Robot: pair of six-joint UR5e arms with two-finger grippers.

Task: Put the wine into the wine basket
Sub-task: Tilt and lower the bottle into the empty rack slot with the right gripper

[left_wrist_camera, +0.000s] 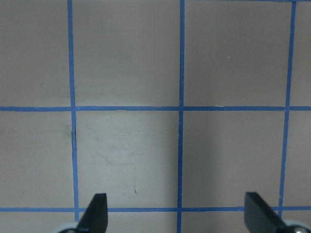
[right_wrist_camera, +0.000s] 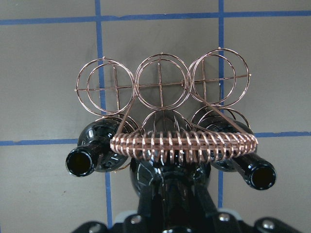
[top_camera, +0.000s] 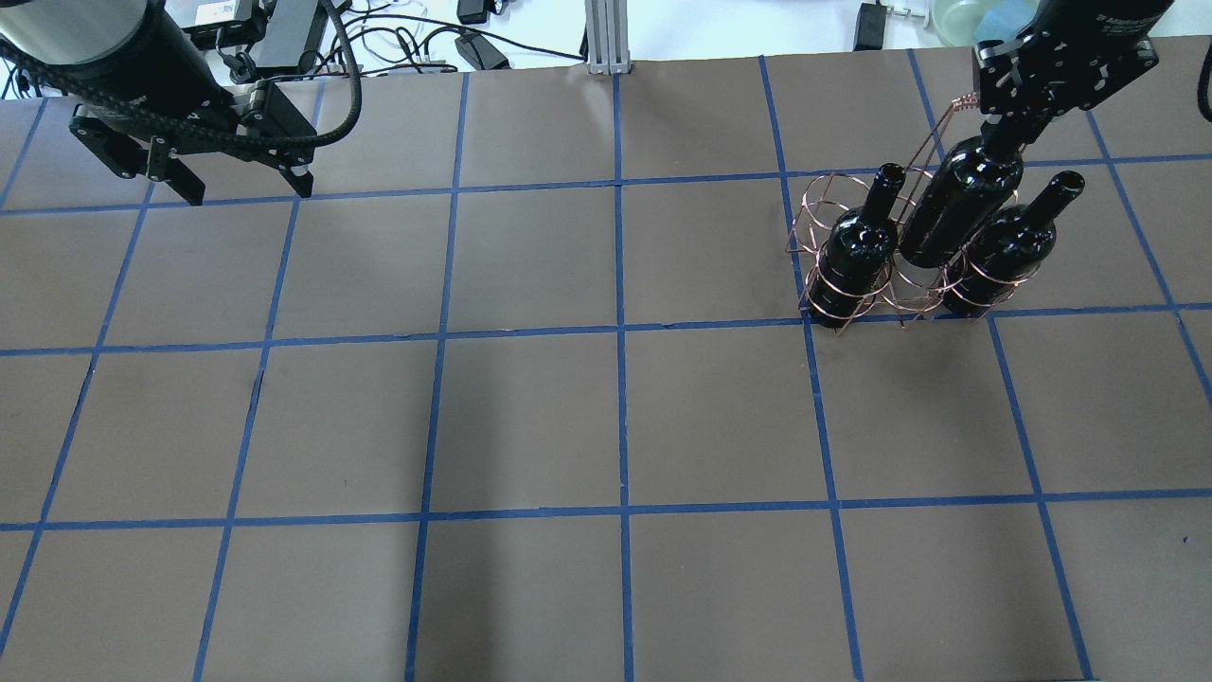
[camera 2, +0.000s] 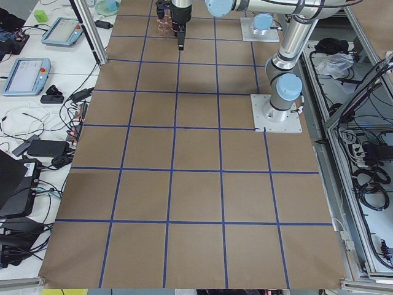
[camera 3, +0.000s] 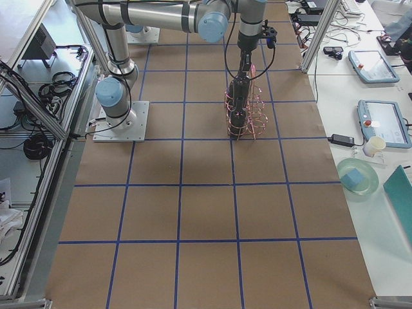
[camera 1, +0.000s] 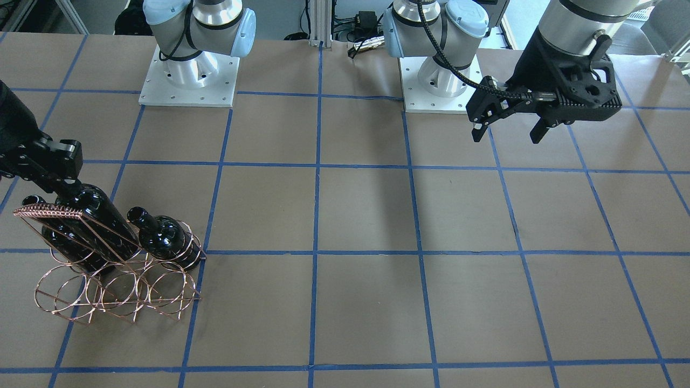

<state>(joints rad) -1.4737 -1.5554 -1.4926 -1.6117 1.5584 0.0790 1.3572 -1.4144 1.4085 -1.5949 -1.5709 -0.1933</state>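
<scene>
The robot's right gripper needs to release the middle wine bottle in the basket's ring [camera 1: 131, 244] [right_wrist_camera: 166, 133] between the other black bottles.
The copper wire wine basket [top_camera: 822, 204] stands at the table's right side, and also shows in the front view [camera 1: 116, 293]. Three glossy black wine bottles lean in it. The left one [top_camera: 857, 251] and the right one [top_camera: 1004, 251] rest in the lower rings. The middle bottle [top_camera: 956, 208] sits higher between them, under the coil-wrapped top bar [right_wrist_camera: 184, 145]. My right gripper [top_camera: 1002, 142] is shut on this middle bottle's neck [right_wrist_camera: 170, 189]. My left gripper [top_camera: 241, 185] hangs open and empty over the far left of the table, also seen in its wrist view [left_wrist_camera: 177, 213].
The brown table [top_camera: 606, 417] has a blue tape grid. The arm bases [camera 1: 188, 81] stand at the robot's side. Cables and devices [top_camera: 284, 28] lie beyond the far edge. In the right wrist view the basket's back rings [right_wrist_camera: 163, 87] hold nothing.
</scene>
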